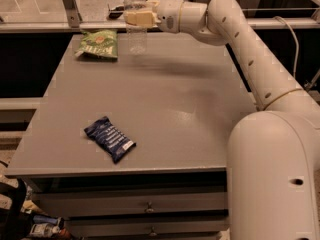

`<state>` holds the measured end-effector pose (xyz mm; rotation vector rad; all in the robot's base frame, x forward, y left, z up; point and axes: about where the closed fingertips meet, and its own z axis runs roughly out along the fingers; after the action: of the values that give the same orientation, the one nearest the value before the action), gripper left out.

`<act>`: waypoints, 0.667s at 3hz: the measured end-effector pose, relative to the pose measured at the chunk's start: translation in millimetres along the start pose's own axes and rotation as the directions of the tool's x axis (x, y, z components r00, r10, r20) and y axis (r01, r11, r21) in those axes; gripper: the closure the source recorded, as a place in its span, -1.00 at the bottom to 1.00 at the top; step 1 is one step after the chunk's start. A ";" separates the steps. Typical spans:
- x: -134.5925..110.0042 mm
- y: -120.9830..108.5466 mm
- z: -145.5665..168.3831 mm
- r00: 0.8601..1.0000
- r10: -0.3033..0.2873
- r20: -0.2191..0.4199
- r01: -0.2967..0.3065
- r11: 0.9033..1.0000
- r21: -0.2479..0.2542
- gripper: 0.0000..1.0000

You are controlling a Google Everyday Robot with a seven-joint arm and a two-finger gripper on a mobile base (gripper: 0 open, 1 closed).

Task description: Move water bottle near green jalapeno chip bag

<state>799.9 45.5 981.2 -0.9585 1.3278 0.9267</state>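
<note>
The water bottle, now upright near the table's far edge, will be released by my gripper on the table (130, 61), right up close against the side edge of the green jalapeno chip bag.
The water bottle (136, 34) is clear with a white cap and is held upright just above the grey table (185, 109), near its far edge. My gripper (137, 17) is shut around the bottle's middle, hiding its label. The green jalapeno chip bag (98, 43) lies flat at the table's far left corner, just left of the bottle, with a small gap between them. My white arm reaches in from the right.
A dark blue packet (109, 138) with white print lies near the table's front left. Drawers (145, 206) sit under the tabletop. A railing (70, 4) and a dark object stand behind the far edge. My base (275, 179) fills the lower right.
</note>
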 end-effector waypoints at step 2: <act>24.1 7.1 5.7 1.000 0.029 -0.003 -0.029 0.999 0.034 1.00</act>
<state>795.9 53.3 957.0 -0.9177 1.3595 0.9217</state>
